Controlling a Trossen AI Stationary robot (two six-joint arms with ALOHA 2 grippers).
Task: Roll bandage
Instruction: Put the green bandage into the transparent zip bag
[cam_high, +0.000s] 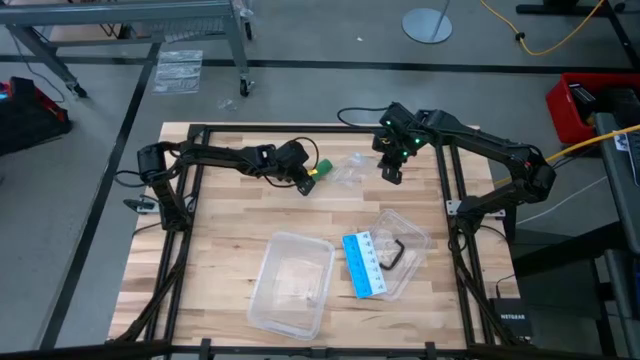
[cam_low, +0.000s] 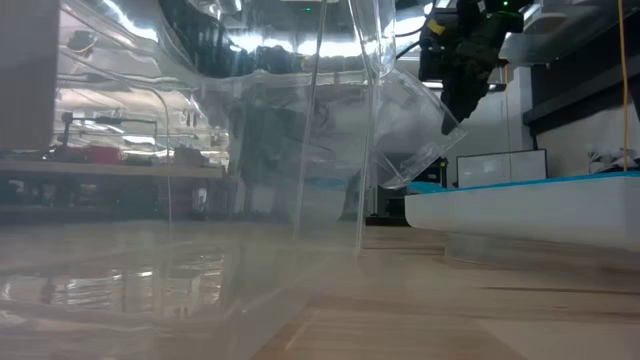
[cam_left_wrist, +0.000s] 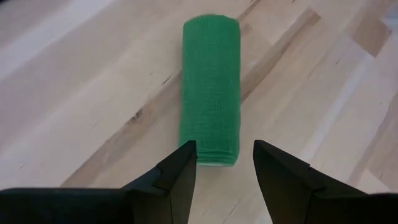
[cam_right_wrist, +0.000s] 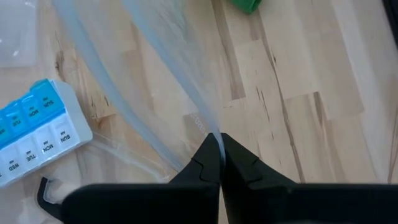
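Observation:
Next, I close my left gripper across the near half of the green bandage (cam_high: 317, 172) (cam_left_wrist: 210, 121), just in from the end closest to its fingers.
The bandage (cam_left_wrist: 211, 87) is a green roll lying on its side on the wooden table (cam_left_wrist: 74, 93); the high view shows the bandage (cam_high: 322, 167) near the table's far edge. My left gripper (cam_left_wrist: 224, 152) is open just short of the roll's near end, its fingers standing either side of that end without touching it. My left gripper (cam_high: 303, 183) is to the left of the roll in the high view. My right gripper (cam_right_wrist: 219, 140) is shut on a clear plastic wrapper (cam_high: 350, 170) to the right of the bandage. My right gripper pinches a thin edge of the clear wrapper (cam_right_wrist: 208, 127) between its two shut fingers. The fingers slant down from above. The wrapper (cam_low: 420, 150) hangs from the fingers toward the table; whether its lower end rests there I cannot tell.
A clear plastic container (cam_high: 290, 285) stands near the front middle. A blue-and-white pill box (cam_high: 362, 263) lies to its right, beside a clear tray (cam_high: 415, 235) with a black hex key (cam_high: 396, 252). Bare wood lies around the bandage.

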